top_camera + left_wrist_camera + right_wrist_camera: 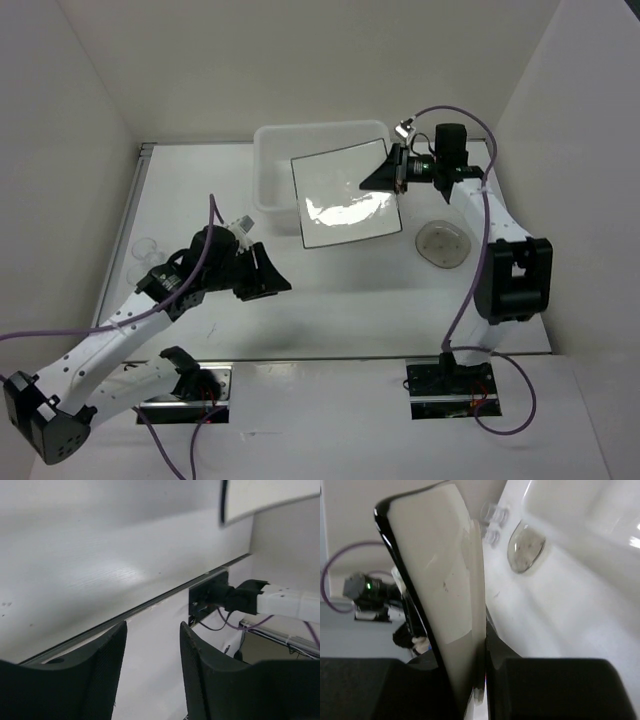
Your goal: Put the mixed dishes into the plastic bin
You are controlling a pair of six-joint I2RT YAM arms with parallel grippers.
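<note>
Next, I set the square white plate down with my right gripper on the plastic bin's bottom, close to the bin's front side (314, 180).
My right gripper (385, 172) is shut on the right edge of the square white plate with a thin dark rim (345, 197). It holds the plate tilted over the front right part of the plastic bin (275, 165). In the right wrist view the plate (440, 580) stands edge-on between my fingers (480, 680). To its right a speckled dish (525, 547) lies on a white surface that looks like the table top. Another speckled dish (443, 243) rests on the table below the right gripper. My left gripper (270, 278) (152, 625) is open and holds nothing.
Clear cups (148, 250) stand near the left wall, beside the left arm. White walls close in the table on the left, back and right. The right arm's base mount (207, 597) shows past the left fingers.
</note>
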